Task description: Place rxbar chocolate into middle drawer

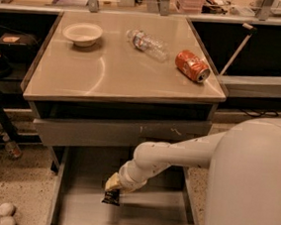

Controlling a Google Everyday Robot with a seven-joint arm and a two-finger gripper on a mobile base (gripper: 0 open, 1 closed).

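Note:
The gripper should release the rxbar chocolate, now hanging just above the drawer floor, on the bare grey bottom near the centre (115, 196) of the middle drawer.
The middle drawer (71, 217) is pulled open below the counter, with a bare grey floor. My gripper (112, 187) reaches down into it from the right on a white arm. It holds the rxbar chocolate (111, 197), a small black wrapped bar that hangs from the fingertips just above the drawer floor, left of centre. The gripper is shut on the bar.
On the countertop (109, 76) lie a white bowl (83, 33), a clear plastic bottle (148, 43) on its side and an orange can (192, 66) on its side. A drawer front (124, 131) with white scuff marks sits above the open drawer.

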